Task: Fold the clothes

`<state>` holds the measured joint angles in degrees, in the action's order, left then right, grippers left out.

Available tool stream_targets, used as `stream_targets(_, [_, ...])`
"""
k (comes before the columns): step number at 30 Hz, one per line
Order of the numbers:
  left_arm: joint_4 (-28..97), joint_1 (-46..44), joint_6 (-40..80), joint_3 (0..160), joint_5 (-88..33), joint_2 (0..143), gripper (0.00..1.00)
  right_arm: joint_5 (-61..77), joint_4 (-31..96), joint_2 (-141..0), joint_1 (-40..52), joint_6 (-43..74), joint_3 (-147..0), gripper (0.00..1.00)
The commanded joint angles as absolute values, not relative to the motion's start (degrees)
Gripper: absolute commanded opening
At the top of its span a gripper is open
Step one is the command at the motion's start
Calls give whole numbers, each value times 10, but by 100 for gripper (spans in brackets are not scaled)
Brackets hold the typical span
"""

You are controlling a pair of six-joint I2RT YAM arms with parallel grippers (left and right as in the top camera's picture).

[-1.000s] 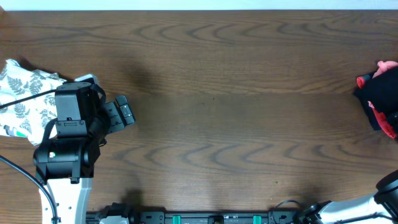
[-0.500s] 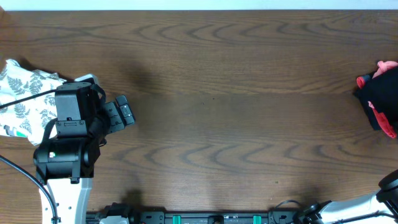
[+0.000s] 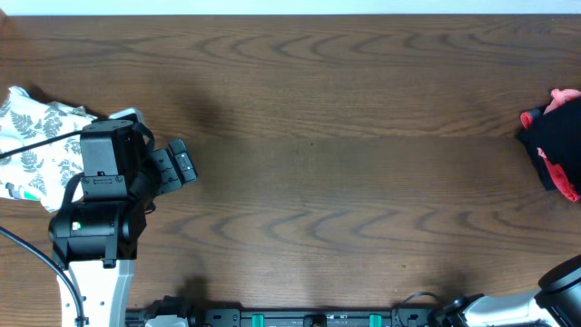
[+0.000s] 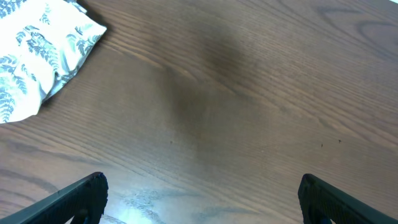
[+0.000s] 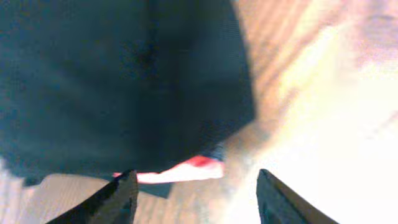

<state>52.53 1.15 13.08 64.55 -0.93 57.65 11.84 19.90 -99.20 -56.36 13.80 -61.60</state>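
The open fingers of my right gripper face the red trim under the black piece's edge, so next I reach farther and pinch the black piece's upper cloth (image 5: pixel 171 118).
Of the clothes, a white fern-print piece (image 3: pixel 36 145) lies bunched at the table's left edge. A black piece with red trim (image 3: pixel 552 145) lies at the right edge. My left gripper (image 3: pixel 184 163) hangs just right of the fern-print piece (image 4: pixel 37 50). It (image 4: pixel 202 199) is open over bare wood, with nothing between its fingers (image 4: pixel 81 196). In the blurred right wrist view, my right gripper (image 5: pixel 196 193) hovers open, just short of the black piece (image 5: pixel 124 81) and its red trim (image 5: pixel 186 169). Nothing lies between its fingertips (image 5: pixel 118 196).
The dark wooden table (image 3: pixel 309 136) stretches bare between the two garments. The left arm's body (image 3: pixel 95 209) stands at the front left. Part of the right arm (image 3: pixel 563 277) shows at the front right corner. A rail (image 3: pixel 309 318) runs along the front edge.
The part of the right arm at the front right corner has shifted slightly. The left arm and both garments have not moved.
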Motion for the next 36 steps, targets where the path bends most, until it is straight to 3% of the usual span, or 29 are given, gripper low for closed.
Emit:
stream_targets(1, [527, 9, 121, 659, -8, 577, 98, 69, 197, -1009, -568, 159, -612, 62])
stream_targets(6, [527, 9, 121, 659, -8, 577, 98, 78, 178, -1044, -567, 158, -612, 67])
stream_targets(12, [527, 9, 121, 659, -8, 577, 98, 111, 135, -1078, -567, 158, -612, 63])
stream_targets(14, [527, 9, 121, 659, -9, 577, 98, 130, 117, -1080, -567, 158, -612, 51])
stream_targets(19, [527, 9, 121, 659, -9, 577, 98, 170, 67, -1080, -566, 158, -612, 1])
stream_targets(30, [527, 9, 121, 659, -9, 577, 98, 200, 79, -1079, -566, 156, -612, 2])
stream_targets(33, [527, 9, 121, 659, -9, 577, 98, 129, 125, -1079, -566, 176, -612, 34])
stream_targets(36, [529, 9, 121, 659, -9, 577, 98, 77, 148, -1079, -567, 186, -612, 49])
